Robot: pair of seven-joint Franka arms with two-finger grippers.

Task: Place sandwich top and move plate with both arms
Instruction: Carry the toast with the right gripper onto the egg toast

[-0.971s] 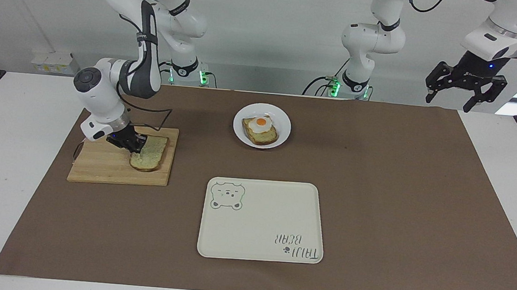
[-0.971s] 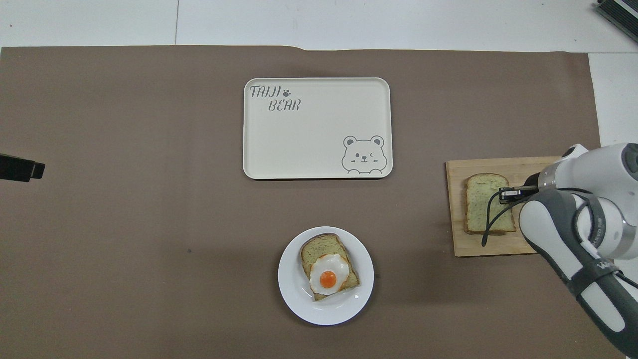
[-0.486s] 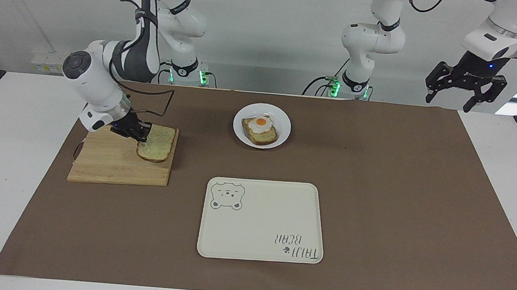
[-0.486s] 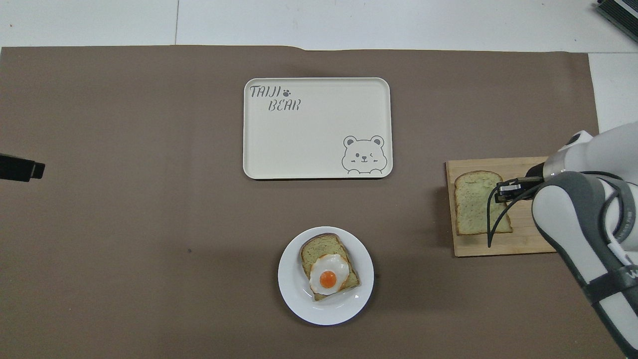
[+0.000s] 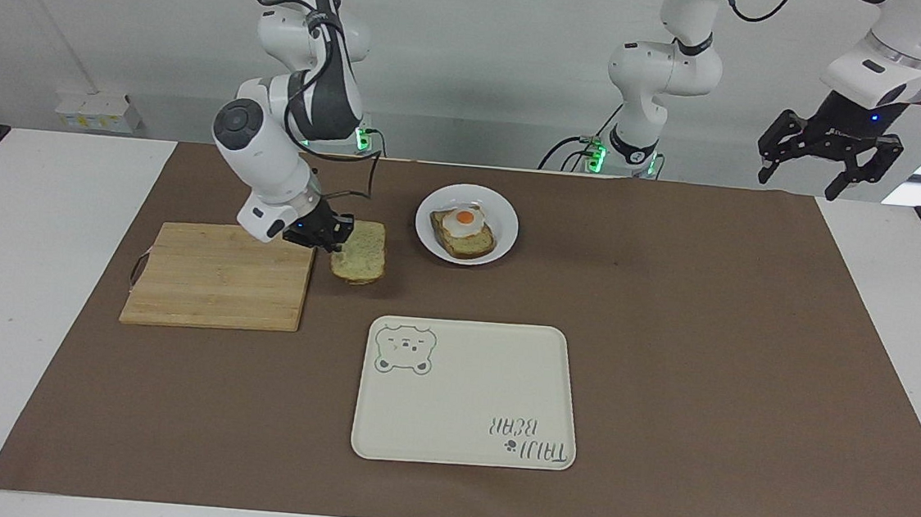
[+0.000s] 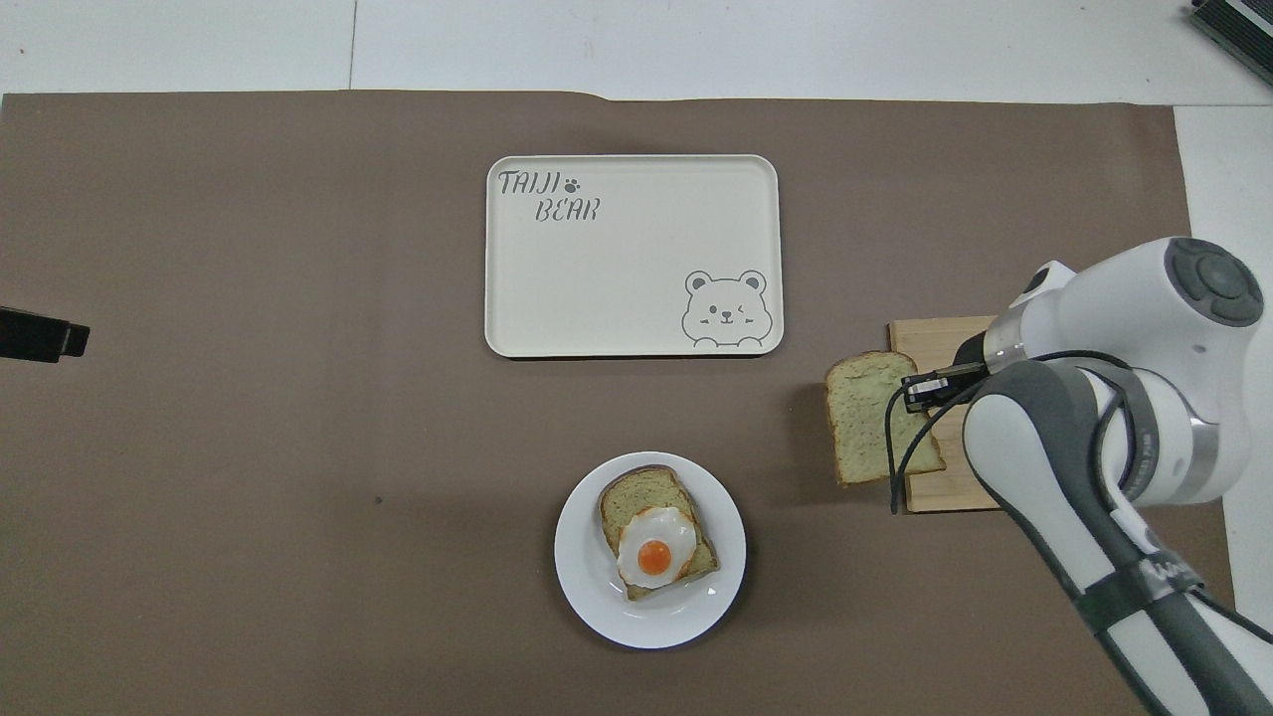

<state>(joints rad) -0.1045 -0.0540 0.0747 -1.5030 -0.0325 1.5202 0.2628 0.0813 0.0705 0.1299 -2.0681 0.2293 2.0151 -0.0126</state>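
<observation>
The sandwich top will go from my right gripper onto the fried egg point(image 6: 667, 559) on the white plate. The sandwich top is still level over the brown mat.
My right gripper point(image 5: 336, 242) is shut on one edge of the sandwich top point(image 5: 359, 257), a plain greenish-tan bread slice. It holds the slice level in the air, over the brown mat just past the edge of the wooden board, between the board and the plate. In the overhead view the right gripper point(image 6: 920, 390) and the slice point(image 6: 870, 418) show the same. The white plate point(image 5: 507, 214) sits near the robots and carries a bread slice with a fried egg point(image 5: 463, 224); the plate point(image 6: 587, 587) also shows from overhead. My left gripper point(image 5: 827, 168) waits open, raised over the left arm's end of the table.
A wooden cutting board point(image 5: 217, 276) lies bare at the right arm's end of the table. A cream rectangular tray with a bear drawing point(image 5: 466, 390) lies farther from the robots than the plate. A brown mat point(image 5: 708, 352) covers the table.
My right gripper has lifted the sandwich top off the cutting board and carried it toward the plate, now past the board's edge. The left arm has not moved.
</observation>
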